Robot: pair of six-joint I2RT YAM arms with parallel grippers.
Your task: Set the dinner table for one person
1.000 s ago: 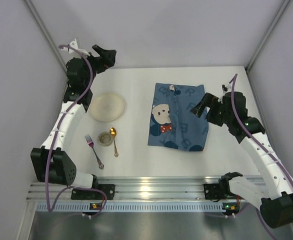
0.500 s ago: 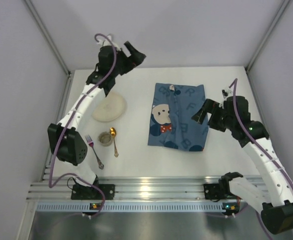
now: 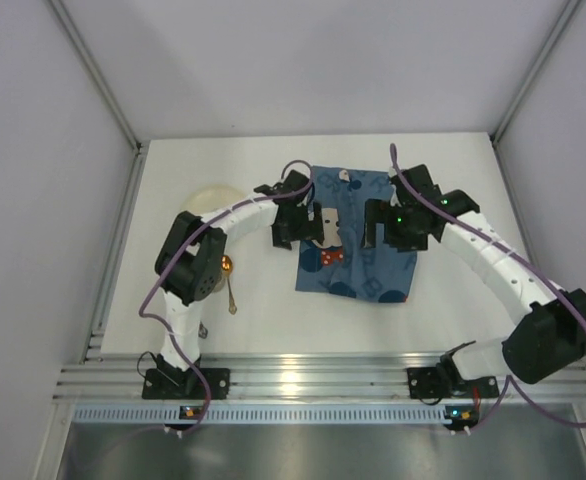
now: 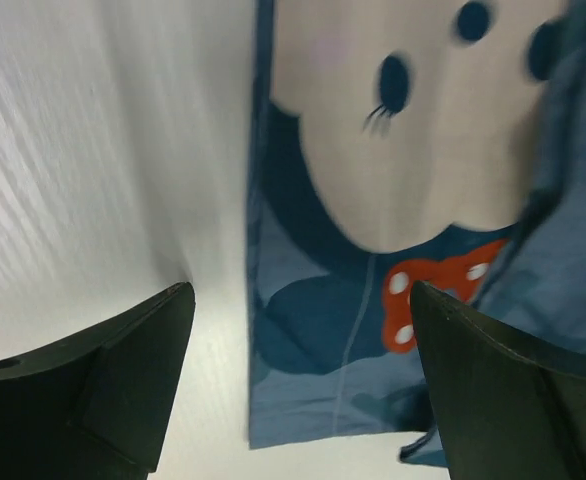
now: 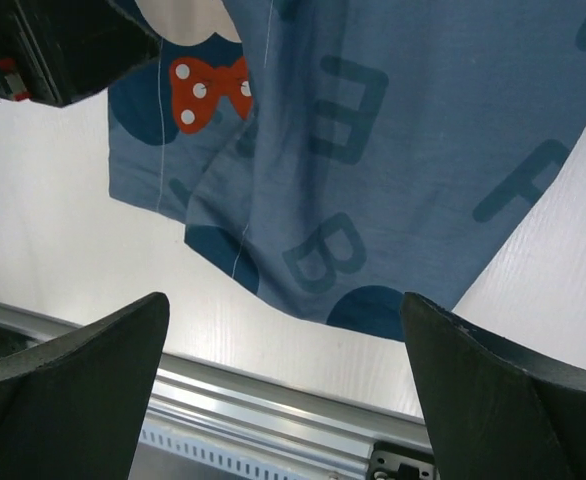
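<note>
The robot's right gripper will close on the top layer's near corner [image 3: 329, 292] [image 5: 189, 236] beside the red bow, as the blue cloth mat is still folded over.
The white dinner table [image 3: 263, 170] carries a blue cartoon-mouse cloth mat [image 3: 358, 265], partly folded over on itself. My left gripper [image 3: 286, 226] hovers over the mat's left edge, open and empty. In the left wrist view the mat's near left corner [image 4: 323, 330] lies between the spread fingers [image 4: 103, 380]. My right gripper [image 3: 379, 228] hovers over the mat's right half, open and empty. In the right wrist view the mat [image 5: 373, 150] fills the upper part above the open fingers [image 5: 513, 390].
A cream plate [image 3: 205, 197] lies at the left, partly under my left arm. A gold spoon [image 3: 229, 285] lies nearer, beside the left arm's elbow, which hides whatever is there. The metal rail [image 3: 303, 375] runs along the near edge. My left gripper's body [image 5: 63, 45] shows in the right wrist view.
Both arms have swung inward. The left gripper moved from the far left corner to the mat's left edge. The right gripper moved from the mat's right edge to above the mat.
</note>
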